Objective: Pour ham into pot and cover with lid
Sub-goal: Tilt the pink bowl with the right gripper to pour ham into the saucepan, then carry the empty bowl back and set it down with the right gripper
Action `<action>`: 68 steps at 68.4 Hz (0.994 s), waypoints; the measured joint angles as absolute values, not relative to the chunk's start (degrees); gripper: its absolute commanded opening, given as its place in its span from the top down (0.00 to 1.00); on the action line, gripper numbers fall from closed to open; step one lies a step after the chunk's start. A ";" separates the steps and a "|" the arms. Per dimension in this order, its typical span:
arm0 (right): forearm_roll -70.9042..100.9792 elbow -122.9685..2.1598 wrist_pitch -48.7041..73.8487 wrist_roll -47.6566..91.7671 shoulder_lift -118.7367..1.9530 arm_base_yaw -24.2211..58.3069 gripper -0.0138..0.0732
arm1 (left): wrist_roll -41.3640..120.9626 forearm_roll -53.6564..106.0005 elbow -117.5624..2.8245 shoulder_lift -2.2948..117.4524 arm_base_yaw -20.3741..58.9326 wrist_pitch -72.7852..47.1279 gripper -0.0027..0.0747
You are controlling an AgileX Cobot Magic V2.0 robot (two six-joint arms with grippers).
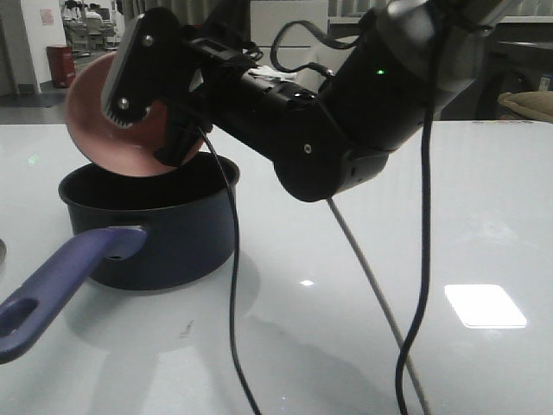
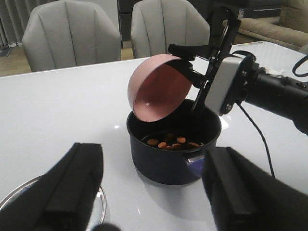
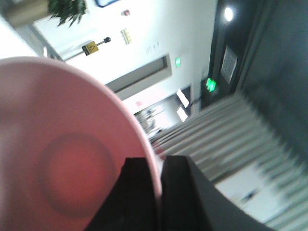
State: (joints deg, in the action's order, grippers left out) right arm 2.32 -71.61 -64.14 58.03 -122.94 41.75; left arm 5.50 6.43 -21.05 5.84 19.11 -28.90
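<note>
I need to use my right gripper to set the pink bowl, now tipped steeply over the pot, down on the table [image 1: 409,249], just past the bright white patch and toward the pot.
The dark navy pot [image 1: 155,233] stands at the left of the table, its purple-blue handle [image 1: 60,290] pointing toward me. Several orange-pink ham pieces [image 2: 171,142] lie on the pot's bottom [image 2: 163,159]. My right gripper [image 1: 164,121] is shut on the rim of a pink bowl [image 1: 112,121], tipped steeply over the pot with its inside empty [image 2: 156,89]. In the right wrist view the fingers [image 3: 185,187] pinch the bowl's rim [image 3: 72,168]. My left gripper [image 2: 154,192] is open and empty, just in front of the pot. The lid's steel rim [image 2: 98,199] shows on the table by the left finger.
Black cables [image 1: 233,285] hang from the right arm down onto the table beside the pot. Two grey chairs [image 2: 72,33] stand beyond the table's far edge.
</note>
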 measured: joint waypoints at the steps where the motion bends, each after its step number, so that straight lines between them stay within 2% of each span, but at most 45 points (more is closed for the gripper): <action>1: 2.67 -71.61 -64.14 57.00 -122.93 41.75 0.69 | 5.50 6.43 -21.05 5.84 19.11 -28.90 0.33; 12: 12.00 -71.61 -61.71 30.46 -120.26 41.75 0.69 | 5.50 6.43 -21.05 5.84 19.11 -28.90 0.33; 15: 14.27 -71.61 -57.39 20.90 -118.20 41.75 0.69 | 5.50 6.43 -21.05 5.84 19.11 -28.90 0.33; 23: 15.78 -71.61 -46.40 10.57 -114.62 41.64 0.69 | 5.50 6.43 -21.05 5.84 19.11 -28.90 0.33; 41: 16.30 -71.44 -15.14 7.10 -103.42 39.45 0.69 | 5.50 6.43 -21.05 5.84 19.11 -28.90 0.33; 55: 16.39 -71.44 7.09 6.98 -94.89 30.58 0.69 | 5.50 6.43 -21.05 5.84 19.11 -28.90 0.33; 68: 16.29 -71.33 23.57 6.86 -94.15 21.15 0.69 | 5.50 6.43 -21.05 5.84 19.11 -28.90 0.33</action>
